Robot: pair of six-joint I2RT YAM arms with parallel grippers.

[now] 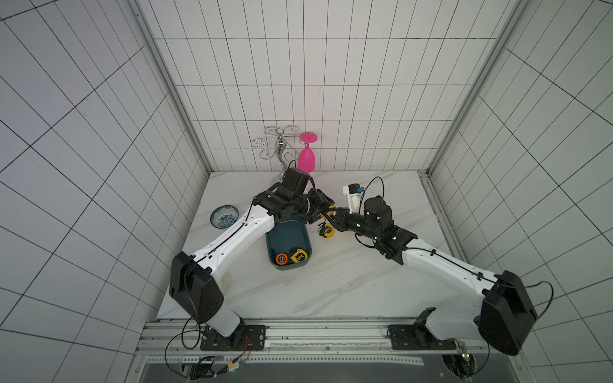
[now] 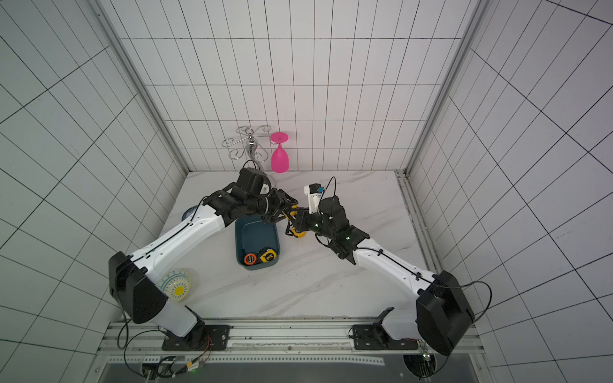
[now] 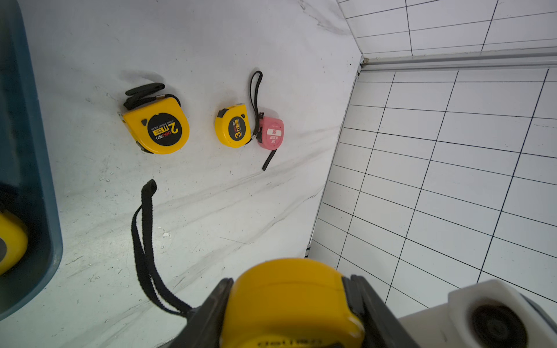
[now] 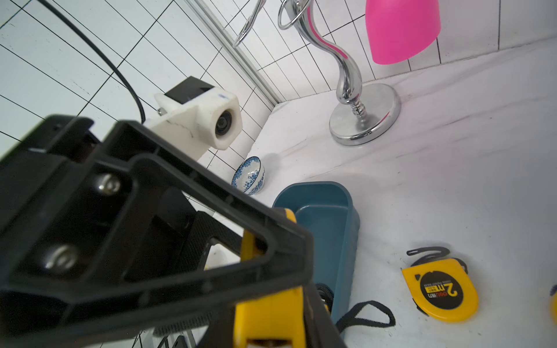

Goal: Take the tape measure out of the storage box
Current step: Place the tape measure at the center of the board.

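Observation:
I should release the yellow tape measure from my right gripper on the table [image 1: 368, 243], setting it just in front of the pink tape measure. The held yellow one hangs just past the storage box now.
A yellow tape measure [image 3: 289, 304] hangs in the air just past the far right corner of the dark teal storage box [image 1: 288, 237], and both grippers hold it. My left gripper [image 3: 287, 283] is shut on its sides, its black strap [image 3: 144, 241] dangling. My right gripper [image 4: 269, 316] is shut on the same tape measure [image 4: 271, 313] from the opposite side. In both top views the two grippers meet there [image 1: 328, 213] [image 2: 292, 215]. An orange tape measure [image 1: 281, 259] and a yellow one [image 1: 299, 256] lie in the box's near end.
On the table right of the box lie a yellow 2 m tape measure [image 3: 156, 128], a yellow 3 m one [image 3: 233, 126] and a pink one [image 3: 271, 134]. A chrome glass rack [image 1: 280, 146] with a pink glass [image 1: 306, 156] stands at the back. A blue-patterned bowl [image 1: 224, 216] sits left.

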